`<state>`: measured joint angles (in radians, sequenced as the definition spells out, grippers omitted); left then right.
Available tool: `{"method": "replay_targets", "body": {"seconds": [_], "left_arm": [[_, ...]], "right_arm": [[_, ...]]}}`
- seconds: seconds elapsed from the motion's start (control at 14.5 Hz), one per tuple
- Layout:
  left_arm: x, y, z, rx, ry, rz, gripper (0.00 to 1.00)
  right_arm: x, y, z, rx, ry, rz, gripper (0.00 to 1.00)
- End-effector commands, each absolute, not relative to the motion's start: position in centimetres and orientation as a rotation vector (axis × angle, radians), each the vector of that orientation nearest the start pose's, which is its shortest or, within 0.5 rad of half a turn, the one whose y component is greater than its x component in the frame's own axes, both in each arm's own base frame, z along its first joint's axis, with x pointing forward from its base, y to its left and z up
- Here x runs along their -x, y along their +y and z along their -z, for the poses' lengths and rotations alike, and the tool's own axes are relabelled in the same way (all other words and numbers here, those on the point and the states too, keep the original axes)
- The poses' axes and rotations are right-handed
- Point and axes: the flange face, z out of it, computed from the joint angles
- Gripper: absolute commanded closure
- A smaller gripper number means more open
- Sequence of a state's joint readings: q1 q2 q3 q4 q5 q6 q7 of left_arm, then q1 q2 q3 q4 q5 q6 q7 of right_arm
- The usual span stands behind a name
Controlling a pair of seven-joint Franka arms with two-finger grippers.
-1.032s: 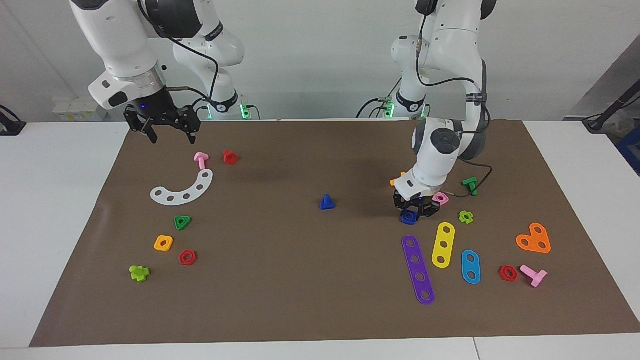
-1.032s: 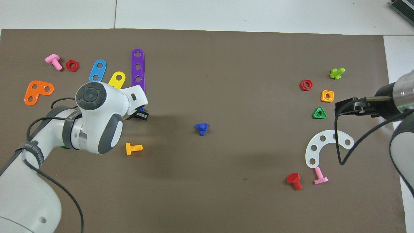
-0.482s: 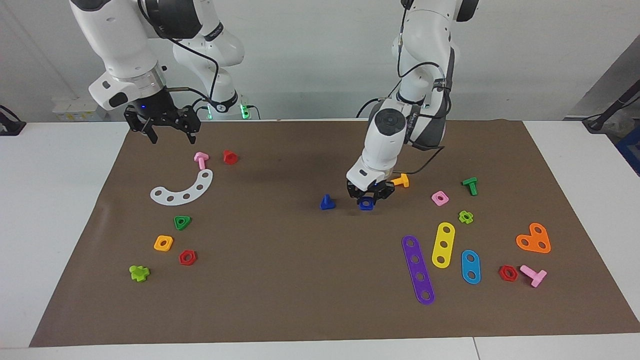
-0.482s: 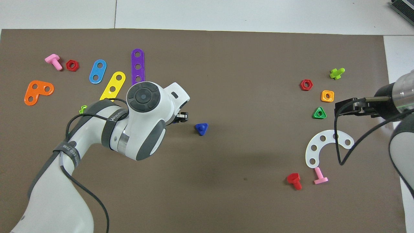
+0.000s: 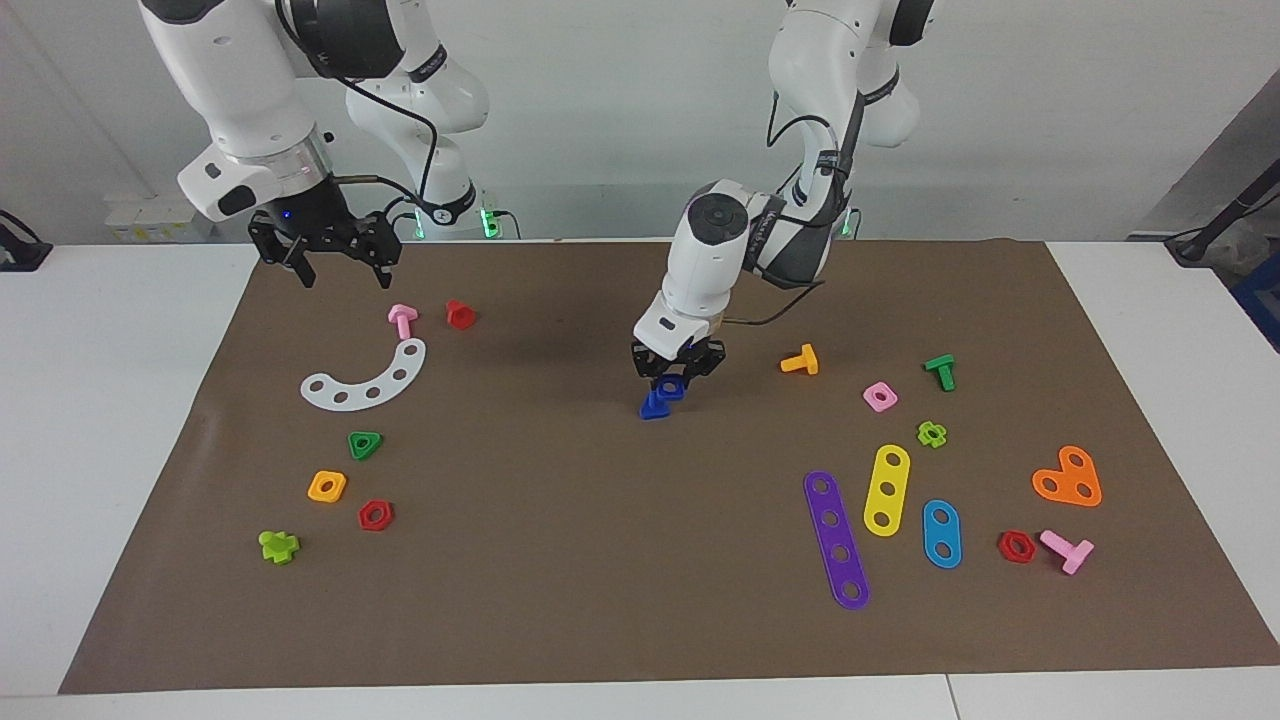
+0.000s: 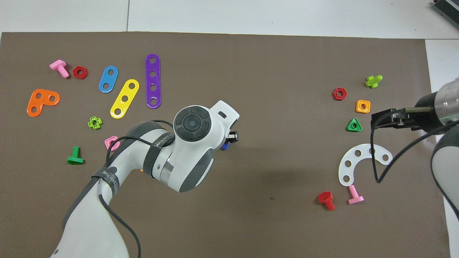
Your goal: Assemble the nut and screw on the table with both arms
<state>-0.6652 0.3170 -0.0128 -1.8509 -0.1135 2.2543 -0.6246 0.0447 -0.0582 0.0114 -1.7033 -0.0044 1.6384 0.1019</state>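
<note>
I need to let go of the blue square nut with my left gripper on the upright body of the blue screw (image 6: 222, 144).
The blue square nut (image 5: 672, 388) is held in my left gripper (image 5: 677, 378), which is shut on it and points down over the middle of the brown mat (image 5: 560, 560). Directly under it the blue screw (image 5: 652, 408) stands head-down on the mat, shaft up. The nut sits right at the shaft's top; I cannot tell whether they touch. In the overhead view the left wrist hides the nut, and only a sliver of the screw (image 6: 225, 146) shows beside the left gripper (image 6: 233, 136). My right gripper (image 5: 343, 272) waits open, raised over the right arm's end of the mat.
Near the right gripper (image 6: 374, 121) lie a white curved strip (image 5: 368, 380), a pink bolt (image 5: 402, 319), a red bolt (image 5: 460, 314) and a green triangular nut (image 5: 365, 444). Toward the left arm's end lie an orange bolt (image 5: 801, 361), a pink nut (image 5: 879, 397) and a purple strip (image 5: 836, 539).
My left arm has carried the blue nut from beside the pink nut across the mat to just over the blue screw. The right arm has stayed still.
</note>
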Motion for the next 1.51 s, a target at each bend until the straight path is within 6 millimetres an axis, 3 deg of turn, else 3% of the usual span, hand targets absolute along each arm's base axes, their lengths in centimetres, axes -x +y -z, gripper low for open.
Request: {"method": "replay_targets", "body": {"seconds": [0.0, 0.48, 1.17, 1.44], "left_arm": [[-48.9, -41.8, -35.5, 3.290, -0.059, 0.032, 1.00], [-48.4, -41.7, -33.7, 3.283, -0.057, 0.031, 1.00], [-49.0, -40.8, -33.3, 3.270, -0.065, 0.034, 1.00], [-47.9, -40.9, -31.9, 3.257, -0.032, 0.044, 0.99]], "right_arm": [[-53.2, 2.5, -60.0, 3.126, 0.043, -0.016, 0.00], [-53.2, 2.5, -60.0, 3.126, 0.043, -0.011, 0.00], [-53.2, 2.4, -60.0, 3.126, 0.043, -0.009, 0.00], [-53.1, 2.4, -60.0, 3.126, 0.043, -0.006, 0.00]]}}
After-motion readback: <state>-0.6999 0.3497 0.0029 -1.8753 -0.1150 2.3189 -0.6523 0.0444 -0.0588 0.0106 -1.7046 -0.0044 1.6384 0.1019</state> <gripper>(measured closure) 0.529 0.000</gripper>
